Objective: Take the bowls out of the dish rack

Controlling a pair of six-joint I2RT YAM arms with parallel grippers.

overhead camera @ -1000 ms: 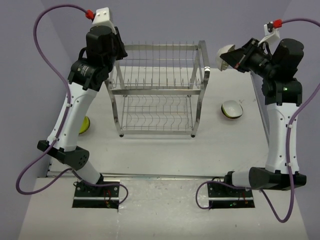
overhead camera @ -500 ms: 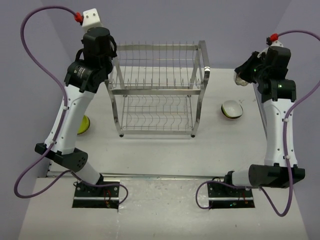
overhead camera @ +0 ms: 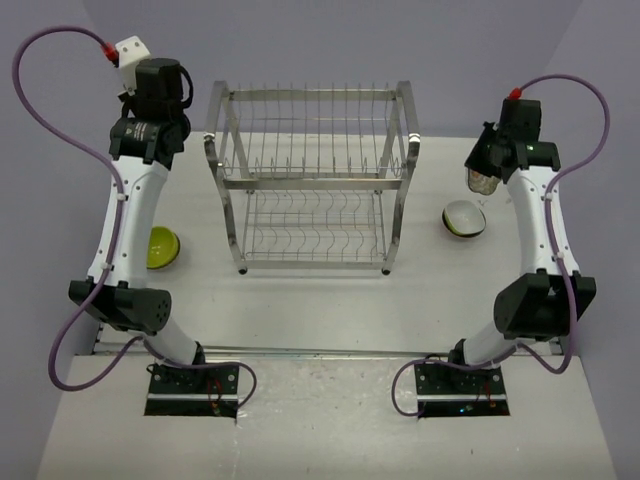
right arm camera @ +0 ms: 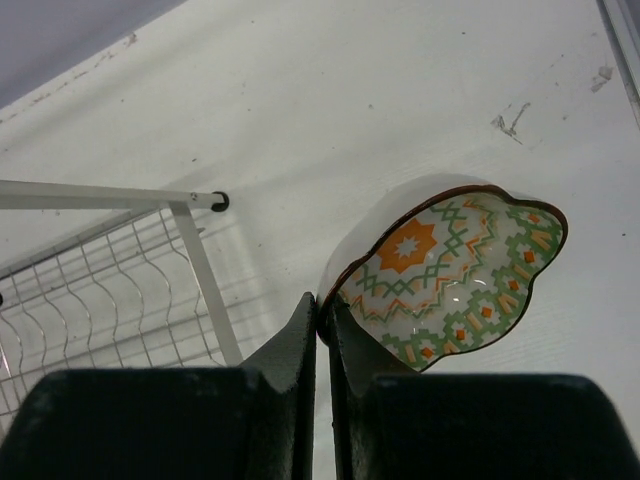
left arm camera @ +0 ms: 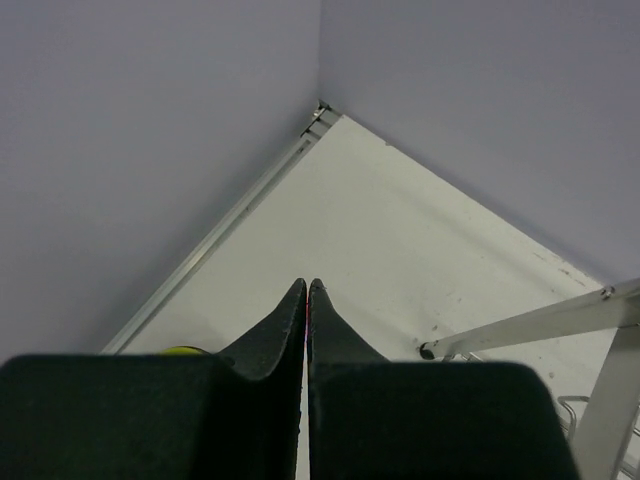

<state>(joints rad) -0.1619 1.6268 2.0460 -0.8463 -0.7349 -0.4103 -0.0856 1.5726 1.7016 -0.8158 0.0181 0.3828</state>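
Observation:
Next, I let go of the patterned bowl with my right gripper inside the bowl with a white inside (overhead camera: 466,219).
The chrome dish rack (overhead camera: 315,180) stands mid-table, and I see no bowl in it. My right gripper (right arm camera: 322,305) is shut on the rim of a patterned bowl (right arm camera: 450,280) with an orange and green inside. It holds the bowl tilted above the table, right of the rack; the bowl also shows in the top view (overhead camera: 483,181). A bowl with a white inside (overhead camera: 464,218) sits on the table just below it. A lime green bowl (overhead camera: 162,248) sits left of the rack. My left gripper (left arm camera: 306,290) is shut and empty, high over the far left corner.
The rack's corner post and foot show in the right wrist view (right arm camera: 205,250), and a rack bar in the left wrist view (left arm camera: 530,325). Purple walls close the table on the left, back and right. A metal rail (overhead camera: 320,351) runs along the near edge.
Both arms swung outward from the rack. My right gripper carried the patterned bowl from the rack's top right corner down and right. My left gripper moved left, away from the rack's top left corner.

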